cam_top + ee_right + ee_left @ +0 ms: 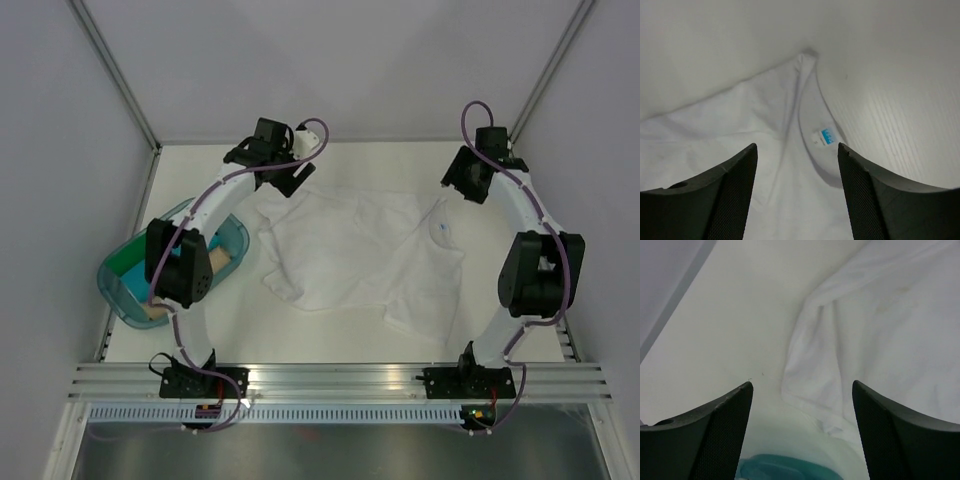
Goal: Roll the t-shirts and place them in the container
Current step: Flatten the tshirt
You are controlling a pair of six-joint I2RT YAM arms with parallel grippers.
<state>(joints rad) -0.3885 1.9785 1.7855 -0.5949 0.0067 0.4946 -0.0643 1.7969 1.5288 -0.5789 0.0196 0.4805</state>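
The robot's right gripper will close on the white t-shirt's near-side shoulder (458, 274), at the outer edge of the shoulder between the shirt's collar and near-side sleeve.
A white t-shirt (360, 255) lies spread and rumpled in the middle of the table, its collar toward the right. Its small blue neck label (827, 135) shows in the right wrist view. My left gripper (290, 180) is open and empty above the shirt's far left corner; that sleeve edge (810, 390) lies between its fingers in the left wrist view. My right gripper (462, 190) is open and empty above the collar (810, 125). Green and tan rolls (135, 270) lie in the tub at the left.
A translucent teal plastic tub (235, 235) stands at the left edge of the table, partly hidden by my left arm; its rim also shows in the left wrist view (775, 467). Grey walls enclose the table on three sides.
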